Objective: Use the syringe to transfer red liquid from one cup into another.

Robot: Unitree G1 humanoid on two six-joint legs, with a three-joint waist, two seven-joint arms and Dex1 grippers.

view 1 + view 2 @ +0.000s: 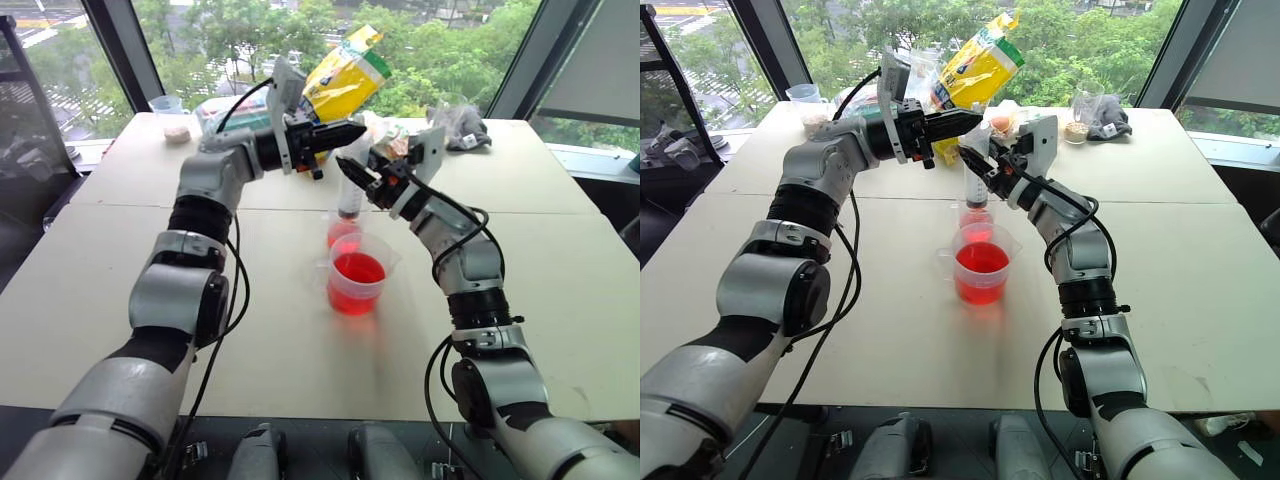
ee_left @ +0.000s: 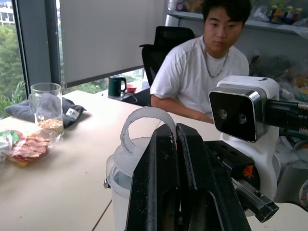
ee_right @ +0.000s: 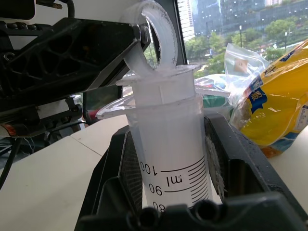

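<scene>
The syringe will go down on the bare table [image 1: 472,291] from my right gripper, next to the measuring cup and opposite the cup's handle. The syringe now stands upright over the table.
The syringe [image 3: 173,144] stands upright over the table. My right gripper [image 1: 350,172] is shut on its clear barrel, with the scale marks showing between the fingers. My left gripper [image 1: 352,131] reaches in from the left and is shut on the plunger's ring [image 3: 161,33] at the top. The syringe's lower end points down into the small narrow cup [image 1: 340,233], which holds a little red liquid. Just in front stands the wider handled measuring cup [image 1: 357,278], about half full of red liquid [image 1: 982,260].
A yellow bag [image 1: 345,80], plastic packets and a grey cloth [image 1: 462,127] lie along the table's far edge. A clear cup with beige grains [image 2: 46,108] stands there too. A person [image 2: 207,72] sits past the table's right side.
</scene>
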